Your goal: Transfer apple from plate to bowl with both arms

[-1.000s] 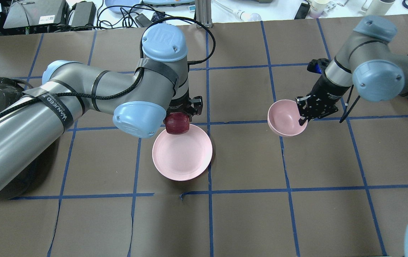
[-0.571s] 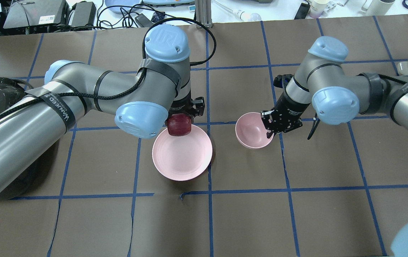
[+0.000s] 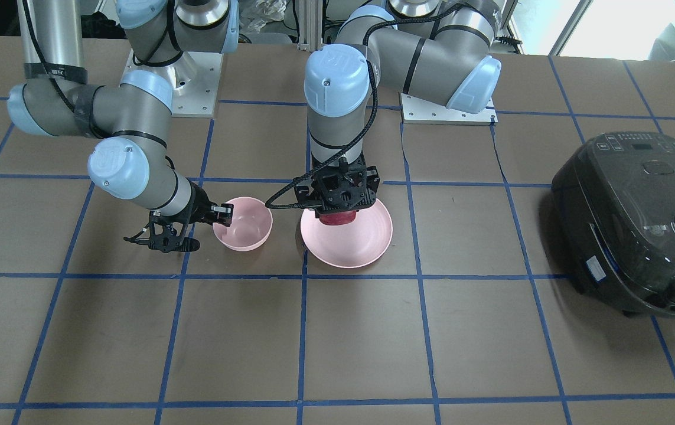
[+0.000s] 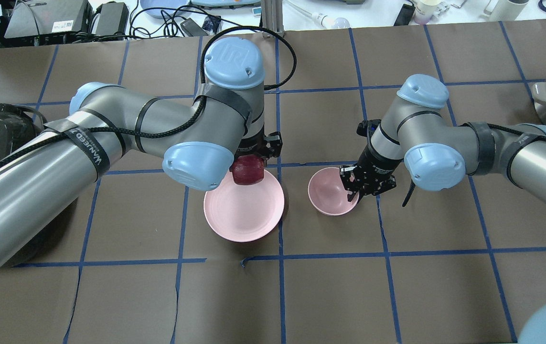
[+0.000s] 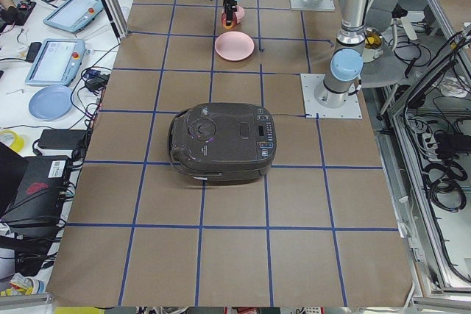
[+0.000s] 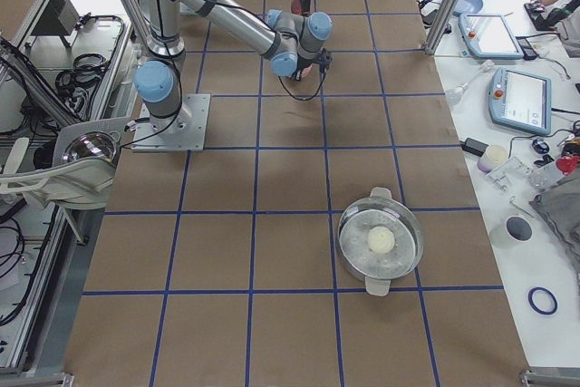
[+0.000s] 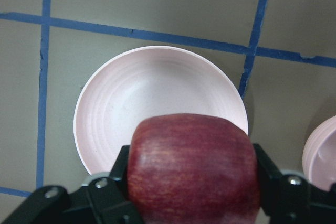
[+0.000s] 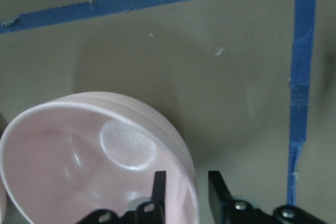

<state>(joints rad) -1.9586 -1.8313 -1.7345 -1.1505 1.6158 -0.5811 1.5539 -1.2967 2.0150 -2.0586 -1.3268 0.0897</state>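
I will let go of the dark red apple with my left gripper down inside the small pink bowl (image 3: 242,231) next to the pale pink plate.
My left gripper (image 4: 252,160) is shut on the dark red apple (image 4: 248,172) and holds it above the far edge of the pale pink plate (image 4: 244,210); the apple fills the left wrist view (image 7: 193,169) with the plate (image 7: 131,108) below it. My right gripper (image 4: 355,188) is open around the rim of the small pink bowl (image 4: 327,191), one finger inside and one outside, as the right wrist view (image 8: 184,198) shows. The bowl (image 3: 243,224) sits just beside the plate (image 3: 367,242), tilted slightly. The bowl holds nothing.
A black rice cooker (image 3: 638,218) stands on the robot's left side of the table. A metal pot with a pale ball (image 6: 381,240) sits at the robot's far right. Blue tape lines grid the brown table cover (image 4: 330,286).
My right gripper has carried the bowl leftward across the table to just beside the plate. My left gripper with the apple has shifted slightly right, toward the bowl.
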